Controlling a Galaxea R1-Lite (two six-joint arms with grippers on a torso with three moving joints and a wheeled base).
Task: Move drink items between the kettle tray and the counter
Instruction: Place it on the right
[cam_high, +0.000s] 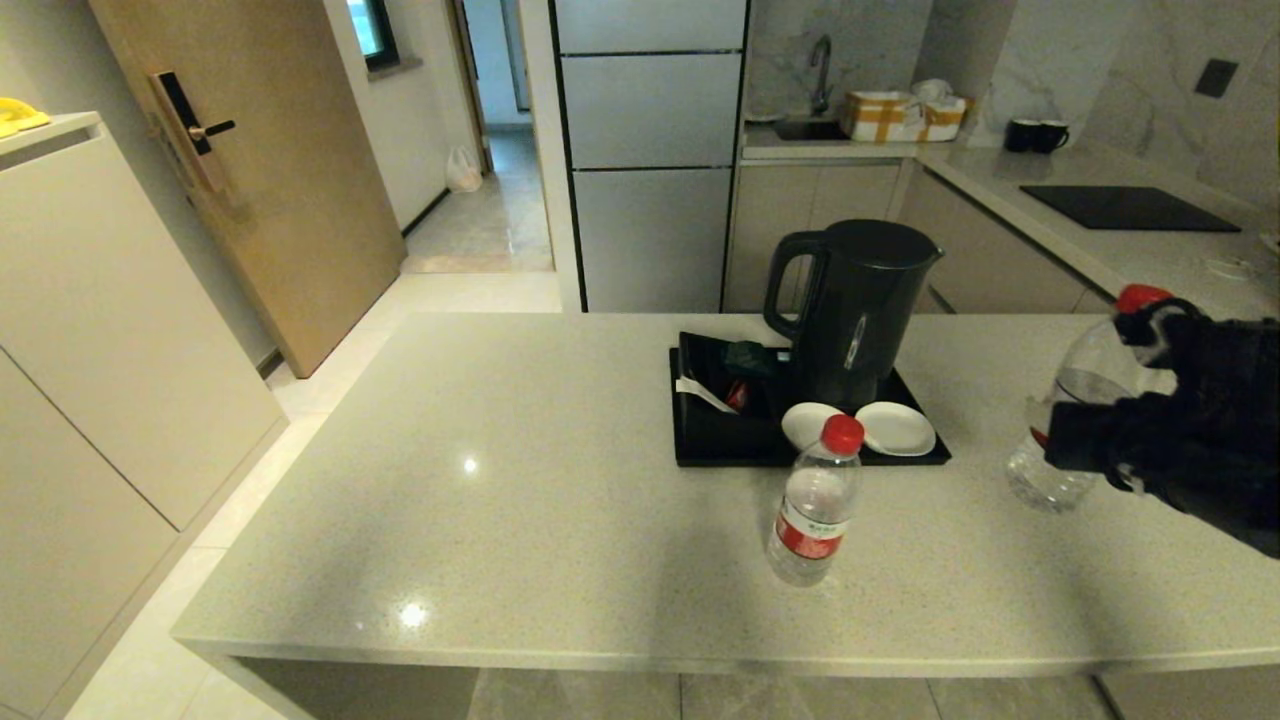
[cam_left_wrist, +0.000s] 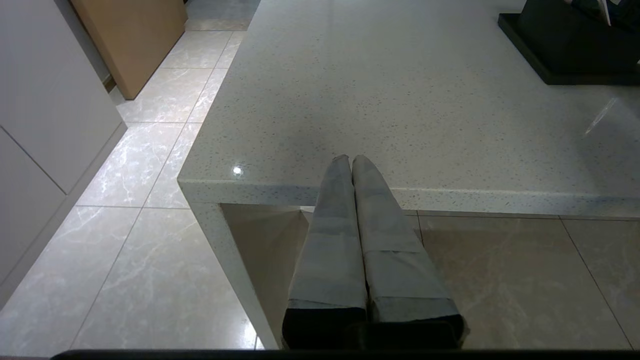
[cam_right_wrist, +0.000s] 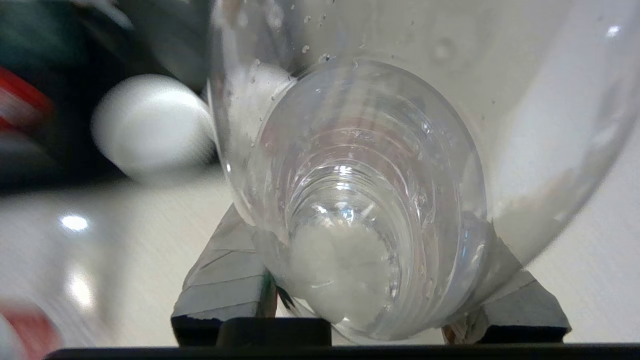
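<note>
Next, my right gripper sets the tilted water bottle, now held beside the kettle tray, down on the bare counter (cam_high: 1071, 554) across from the standing water bottle.
One clear water bottle (cam_high: 815, 505) with a red cap and red-and-white label stands upright on the counter (cam_high: 500, 480), just in front of the kettle tray (cam_high: 700, 445). My right gripper (cam_high: 1125, 415) is shut on a second bottle (cam_high: 1075, 395) to the right of the tray. This bottle tilts, its red cap toward the right edge. Whether its base touches the counter I cannot tell. In the right wrist view the bottle (cam_right_wrist: 360, 190) fills the space between the fingers (cam_right_wrist: 225, 280). My left gripper (cam_left_wrist: 351, 161) is shut and empty at the counter's near-left edge.
A black kettle (cam_high: 855, 305) stands on the tray with two white coasters (cam_high: 897, 428) and a black holder of sachets (cam_high: 725, 385). Behind are a worktop with a sink, two black mugs (cam_high: 1035, 135) and a cooktop (cam_high: 1125, 208). White cabinets stand at the left.
</note>
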